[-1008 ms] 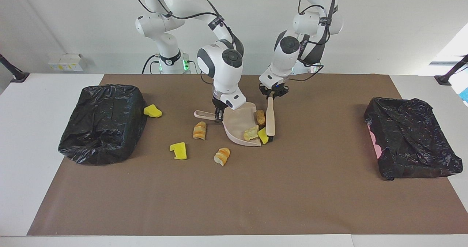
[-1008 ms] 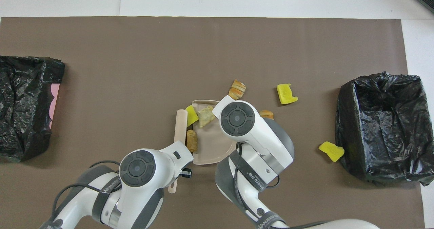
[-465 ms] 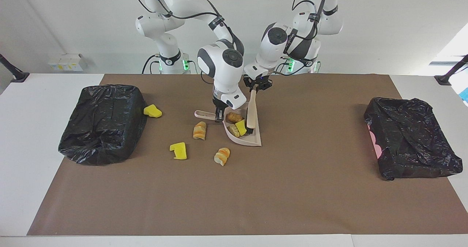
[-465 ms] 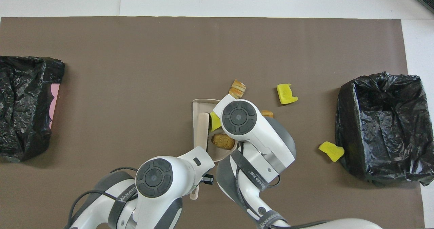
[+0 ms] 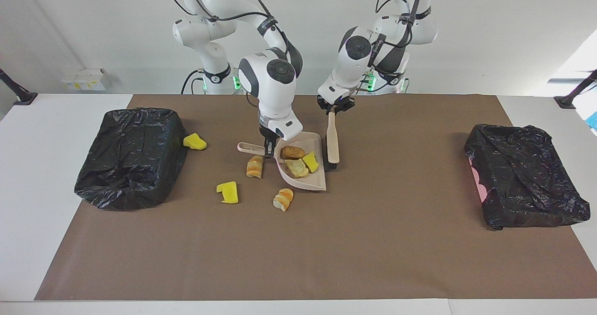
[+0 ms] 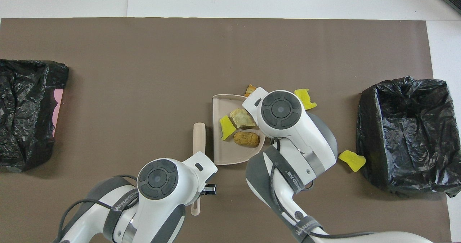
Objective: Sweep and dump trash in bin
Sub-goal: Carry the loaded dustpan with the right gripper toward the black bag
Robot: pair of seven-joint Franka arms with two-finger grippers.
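I should set the beige brush down with my left gripper on the bare mat [image 6: 211, 206] between my arms, closer to me than the dustpan.
My right gripper [image 5: 268, 150] is shut on the handle of the beige dustpan [image 5: 315, 183], which sits mid-table. In the pan lie three pieces of trash: a brown nugget [image 5: 293, 152] [image 6: 246, 139], a pale crumbly lump [image 5: 297, 167] [image 6: 242, 117] and a yellow foam chunk [image 5: 310, 162] [image 6: 226, 127]. My left gripper [image 5: 333, 111] is shut on the beige brush [image 5: 332, 140] [image 6: 199, 138], which stands just beside the pan toward the left arm's end. Loose on the mat are two striped pieces [image 5: 254, 166] [image 5: 283, 199] and two yellow chunks [image 5: 227, 192] [image 5: 194, 141].
A bin lined with a black bag [image 5: 133, 156] [image 6: 407, 135] stands at the right arm's end, one yellow chunk [image 6: 352, 160] against it. Another black-bagged bin [image 5: 524, 182] [image 6: 25, 113] stands at the left arm's end. A brown mat [image 5: 326, 249] covers the table.
The brush swept the nugget, lump and yellow chunk into the dustpan, then drew back out beside it. The dustpan shifted a little toward the right arm's end.
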